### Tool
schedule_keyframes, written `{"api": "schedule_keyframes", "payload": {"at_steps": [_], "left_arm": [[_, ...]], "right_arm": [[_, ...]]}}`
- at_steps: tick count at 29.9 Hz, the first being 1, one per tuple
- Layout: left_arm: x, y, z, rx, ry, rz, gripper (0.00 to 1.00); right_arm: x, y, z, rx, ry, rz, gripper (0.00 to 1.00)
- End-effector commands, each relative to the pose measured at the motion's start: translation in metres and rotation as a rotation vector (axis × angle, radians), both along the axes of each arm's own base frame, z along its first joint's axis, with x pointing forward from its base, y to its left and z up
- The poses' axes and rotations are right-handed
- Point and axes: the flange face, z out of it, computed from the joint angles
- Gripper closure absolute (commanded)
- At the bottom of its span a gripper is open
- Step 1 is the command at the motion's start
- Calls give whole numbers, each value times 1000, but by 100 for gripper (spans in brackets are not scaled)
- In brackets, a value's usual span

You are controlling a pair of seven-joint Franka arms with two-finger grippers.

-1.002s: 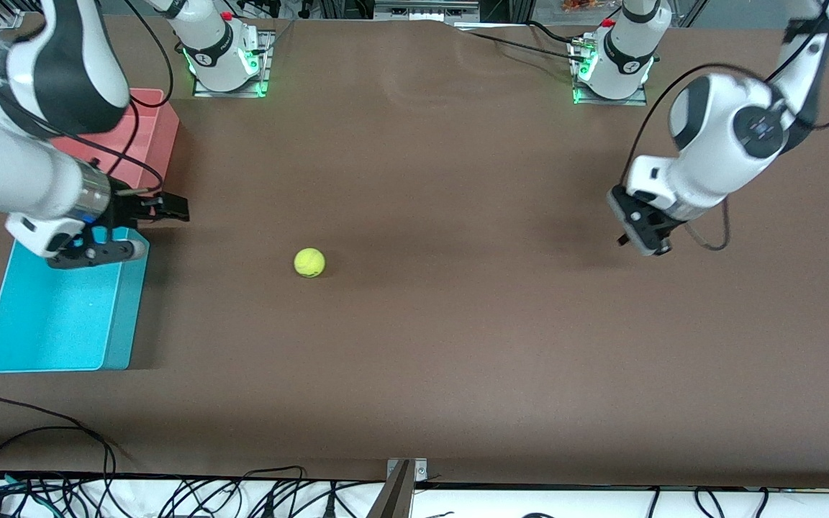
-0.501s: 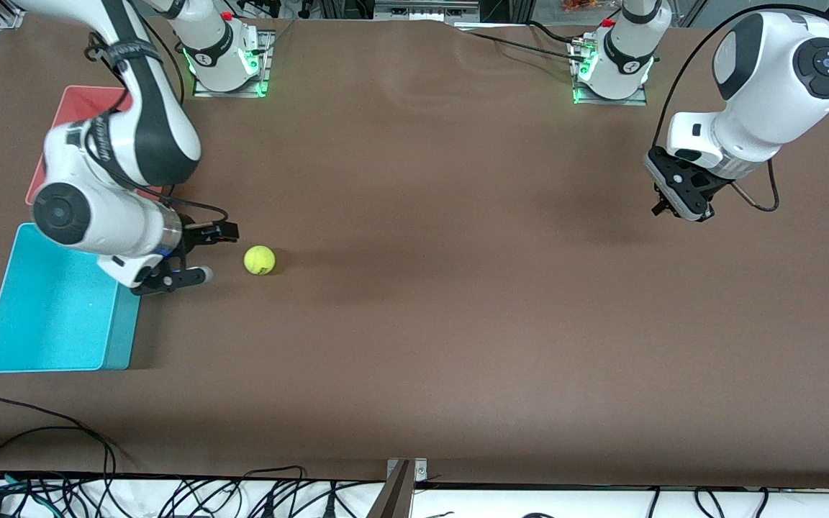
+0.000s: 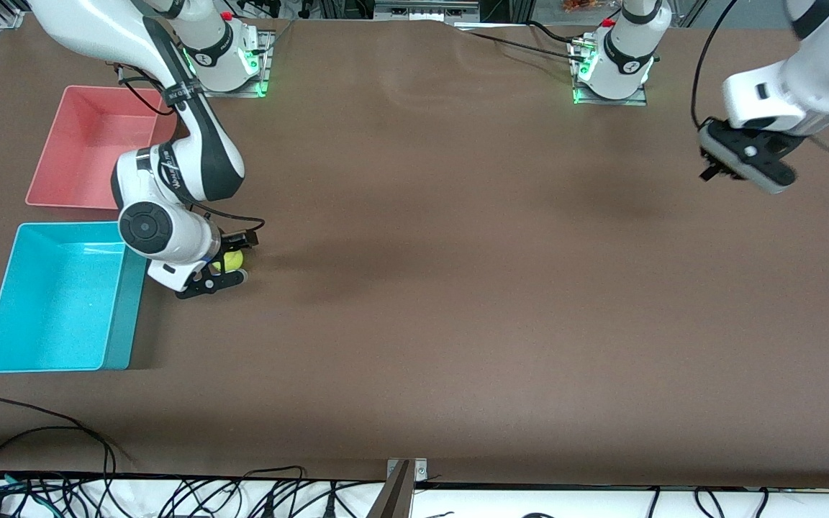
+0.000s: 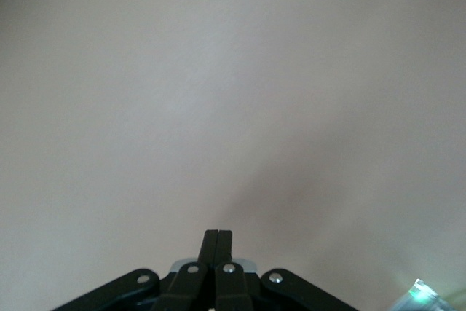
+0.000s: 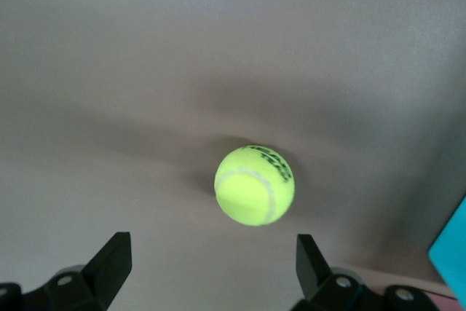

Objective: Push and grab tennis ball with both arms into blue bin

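The fingers of my right gripper need to close around the middle of the tennis ball [image 3: 232,260] [image 5: 255,186] beside the blue bin, one pressing on each side.
The tennis ball [image 3: 232,260] lies on the brown table beside the blue bin [image 3: 124,316], on the bin's side toward the left arm. My right gripper [image 3: 243,257] is above the table and open, with the ball beyond its fingertips. In the right wrist view the tennis ball [image 5: 255,185] sits just ahead of the wide-open right gripper [image 5: 211,245], touching neither finger. A corner of the blue bin [image 5: 451,253] shows at the edge. My left gripper [image 3: 708,173] hangs shut in the air over the left arm's end of the table. The left wrist view shows the left gripper [image 4: 218,233] closed on nothing.
A pink bin [image 3: 47,194] stands next to the blue bin, farther from the front camera. The two arm bases [image 3: 224,57] [image 3: 612,61] stand along the table's back edge. Black cables [image 3: 62,460] lie past the table's front edge.
The ball has rolled toward the blue bin. My right arm swung off the bin and came toward the ball. My left arm drew back and up toward its own end.
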Motion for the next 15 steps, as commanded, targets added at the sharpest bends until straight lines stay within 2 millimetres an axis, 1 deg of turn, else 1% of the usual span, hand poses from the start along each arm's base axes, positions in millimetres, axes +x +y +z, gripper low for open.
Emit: {"api": "schedule_keyframes", "payload": {"at_steps": [1, 3, 5, 7, 9, 10, 11, 12, 13, 15], "left_arm": [[-4, 2, 25, 38, 16, 121, 100], [-5, 2, 29, 43, 19, 159, 100], [-7, 0, 34, 46, 19, 192, 100], [-8, 0, 38, 49, 21, 215, 100], [-10, 1, 40, 51, 23, 243, 98], [-11, 1, 42, 49, 20, 254, 94], [-12, -1, 45, 51, 14, 263, 72], [-12, 1, 46, 49, 12, 268, 29], [-12, 2, 48, 47, 8, 270, 0], [-13, 2, 51, 47, 3, 277, 0]], "right_arm": [[-3, -8, -20, -40, -16, 61, 0], [-3, -7, -23, -60, -19, 86, 1], [-2, -13, -32, -84, -15, 99, 2], [-1, -15, -38, -94, -16, 113, 2], [-1, -16, -37, -109, -17, 127, 2], [-1, -17, -36, -117, -19, 133, 2], [-1, -17, -35, -125, -20, 139, 2], [0, -17, -35, -129, -21, 142, 2], [0, -19, -35, -131, -21, 142, 2], [1, -23, -35, -140, -21, 151, 2]]}}
